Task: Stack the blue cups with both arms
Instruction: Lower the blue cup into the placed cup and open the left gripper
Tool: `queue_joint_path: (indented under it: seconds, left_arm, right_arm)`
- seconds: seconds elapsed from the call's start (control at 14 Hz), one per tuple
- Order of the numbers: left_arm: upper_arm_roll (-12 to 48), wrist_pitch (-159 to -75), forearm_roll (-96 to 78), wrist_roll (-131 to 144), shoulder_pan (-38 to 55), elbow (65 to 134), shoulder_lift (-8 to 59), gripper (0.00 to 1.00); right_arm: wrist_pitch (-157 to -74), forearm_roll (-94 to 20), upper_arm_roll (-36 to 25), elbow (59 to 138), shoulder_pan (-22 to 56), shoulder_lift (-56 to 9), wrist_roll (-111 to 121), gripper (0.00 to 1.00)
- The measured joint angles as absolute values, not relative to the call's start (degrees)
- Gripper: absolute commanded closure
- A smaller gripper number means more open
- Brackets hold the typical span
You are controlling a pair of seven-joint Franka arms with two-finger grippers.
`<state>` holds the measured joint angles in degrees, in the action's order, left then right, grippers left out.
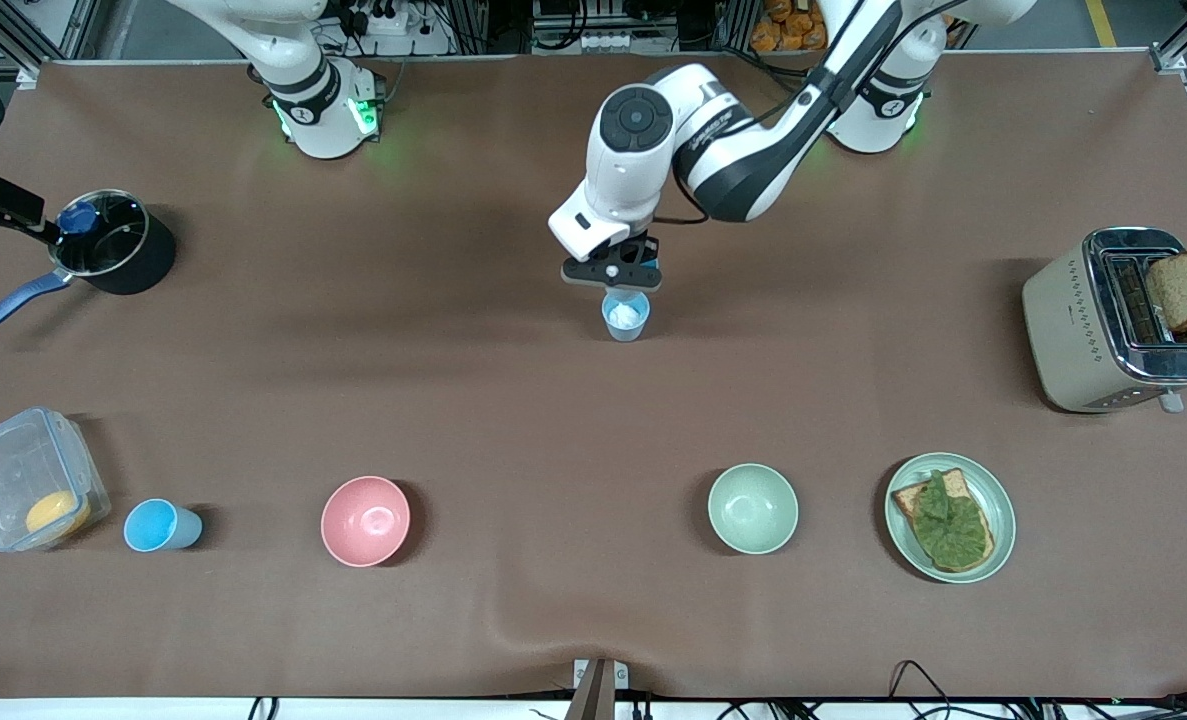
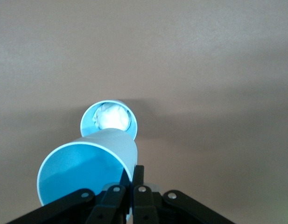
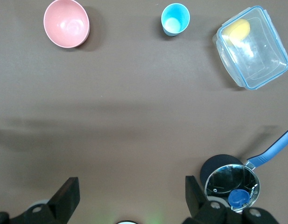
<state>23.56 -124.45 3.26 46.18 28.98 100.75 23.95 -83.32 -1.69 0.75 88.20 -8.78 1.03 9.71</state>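
The robot's left gripper needs to release the sky-blue cup, which hangs tilted over the table now, inside the upright grey-blue cup point(image 1: 625, 312) point(image 2: 109, 117) with the white bit in it.
My left gripper point(image 1: 621, 283) is over the middle of the table, shut on the wall of a sky-blue cup point(image 2: 83, 168). The cup hangs tilted just above a grey-blue cup point(image 1: 625, 315) with a white bit inside, which stands upright on the table and also shows in the left wrist view point(image 2: 108, 119). The two cups are apart. The gripper mostly hides the held cup in the front view. Another sky-blue cup point(image 1: 160, 525) stands toward the right arm's end, also in the right wrist view point(image 3: 175, 18). My right gripper point(image 3: 132, 186) is open and empty, high over the table, waiting.
A pink bowl point(image 1: 365, 520) and a pale green bowl point(image 1: 752, 508) stand nearer the front camera. A clear lidded container point(image 1: 33, 478) and a black pot point(image 1: 113, 240) are at the right arm's end. A plate with toast point(image 1: 950, 516) and a toaster point(image 1: 1118, 320) are at the left arm's end.
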Motion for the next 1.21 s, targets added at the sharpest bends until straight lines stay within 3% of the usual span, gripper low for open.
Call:
queue_joint_path:
  seconds: [1.07, 1.21]
  left_arm:
    - [22.1, -128.5, 5.1, 46.2, 29.2, 100.5, 27.5, 1.00]
    - [22.1, -128.6, 5.1, 46.2, 29.2, 100.5, 27.5, 0.91]
  right_arm:
    - [-83.1, -1.7, 0.7, 88.3, -9.2, 1.0, 10.8, 0.00]
    - [-83.0, -1.7, 0.7, 88.3, -9.4, 1.0, 11.0, 0.00]
